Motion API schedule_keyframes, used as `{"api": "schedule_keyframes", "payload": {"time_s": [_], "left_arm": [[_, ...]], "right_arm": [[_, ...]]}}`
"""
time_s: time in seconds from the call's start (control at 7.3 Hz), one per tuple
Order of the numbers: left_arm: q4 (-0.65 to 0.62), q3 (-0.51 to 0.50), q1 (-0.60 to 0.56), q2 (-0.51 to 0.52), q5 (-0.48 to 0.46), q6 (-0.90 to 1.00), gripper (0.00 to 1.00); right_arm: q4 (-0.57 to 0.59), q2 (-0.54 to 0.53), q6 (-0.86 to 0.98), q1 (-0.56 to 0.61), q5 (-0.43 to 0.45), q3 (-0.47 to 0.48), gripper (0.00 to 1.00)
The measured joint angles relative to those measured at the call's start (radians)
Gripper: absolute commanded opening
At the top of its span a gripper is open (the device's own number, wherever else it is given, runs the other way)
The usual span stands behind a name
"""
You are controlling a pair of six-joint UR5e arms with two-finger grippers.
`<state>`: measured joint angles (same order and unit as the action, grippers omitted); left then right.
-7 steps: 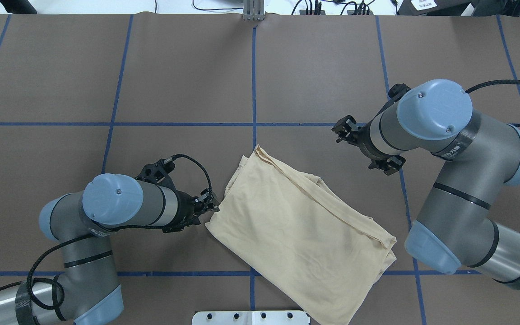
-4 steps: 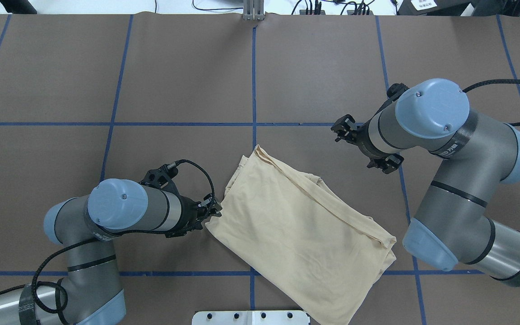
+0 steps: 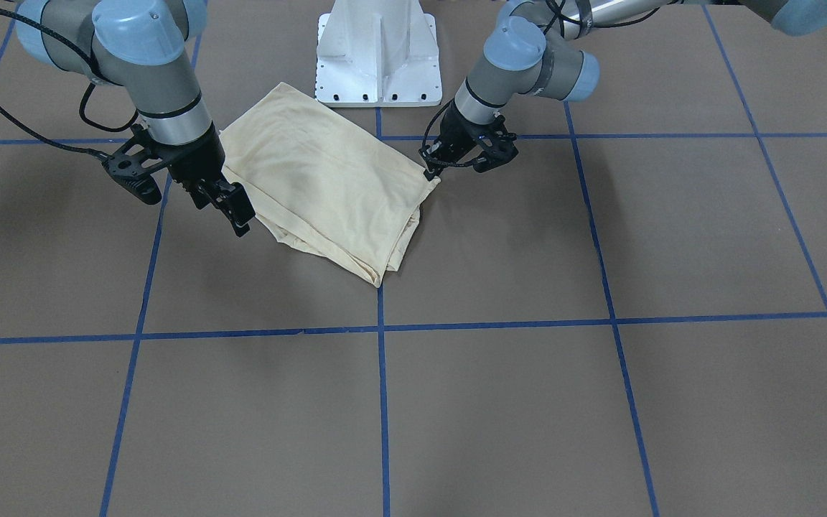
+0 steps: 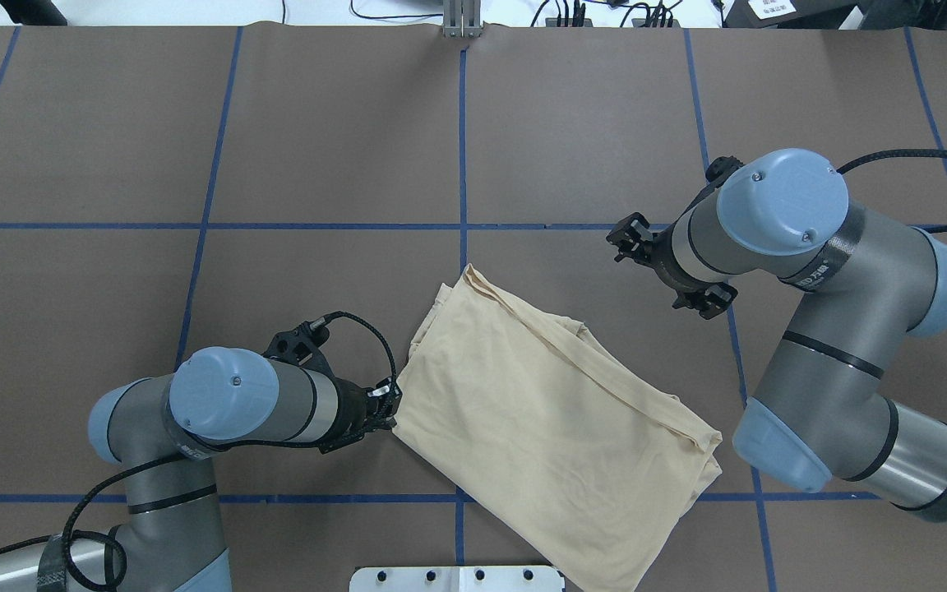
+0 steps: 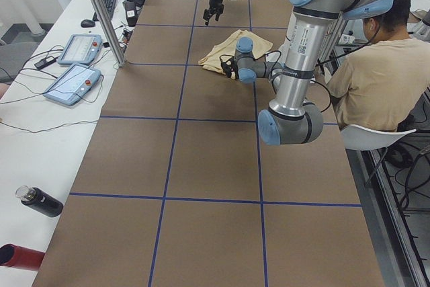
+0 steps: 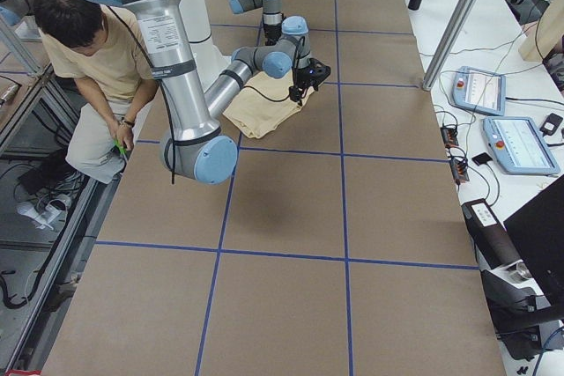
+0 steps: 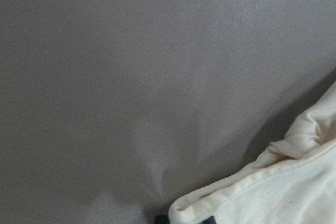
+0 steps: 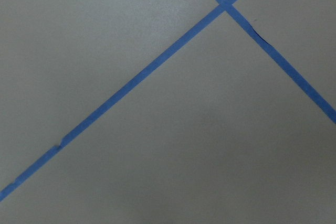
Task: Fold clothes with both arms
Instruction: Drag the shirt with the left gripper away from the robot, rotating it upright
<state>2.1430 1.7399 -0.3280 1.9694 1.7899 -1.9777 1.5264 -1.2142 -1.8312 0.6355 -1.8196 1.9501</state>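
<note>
The T-shirt will be released from my left gripper over the blue line (image 3: 398, 280) by its far corner on my left side.
The cream-yellow T-shirt (image 4: 547, 427) lies folded into a slanted rectangle, plain side up, near the robot's base; it also shows in the front view (image 3: 320, 179). My left gripper (image 4: 391, 405) is down at the shirt's left corner (image 3: 429, 173), fingers together on the hem. The left wrist view shows that hem (image 7: 252, 187) bunched at the bottom edge above a dark fingertip. My right gripper (image 4: 617, 240) hangs open and empty above the table beyond the shirt's far right edge (image 3: 237, 212). The right wrist view shows only table and blue tape.
The white pedestal base (image 3: 377, 50) stands just behind the shirt. Blue tape lines (image 4: 462, 148) grid the brown table. A seated person (image 5: 376, 65) is beside the robot. Teach pendants (image 5: 74, 65) and bottles (image 5: 40, 201) lie off the table's far side.
My left gripper has moved toward the robot along the shirt's left edge onto its corner, and that corner has shifted slightly right. The right arm has barely moved.
</note>
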Motion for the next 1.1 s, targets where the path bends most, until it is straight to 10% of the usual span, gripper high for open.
{"api": "schedule_keyframes", "payload": {"time_s": [0.41,0.82,0.96,1.1], "left_arm": [[0.001,-0.025,-0.164,0.072,0.008,0.116,0.0],[0.115,-0.344,-0.358,0.248,0.012,0.263,0.0],[0.183,-0.425,-0.401,0.275,0.012,0.283,0.43],[0.216,-0.46,-0.434,0.285,0.012,0.304,0.54]], "right_arm": [[0.0,0.002,-0.001,0.0,0.0,-0.006,1.0],[0.0,0.006,-0.011,-0.007,0.001,-0.006,1.0],[-0.001,0.007,-0.013,-0.012,0.001,-0.007,1.0],[-0.011,0.008,-0.025,-0.025,0.002,-0.007,1.0]]}}
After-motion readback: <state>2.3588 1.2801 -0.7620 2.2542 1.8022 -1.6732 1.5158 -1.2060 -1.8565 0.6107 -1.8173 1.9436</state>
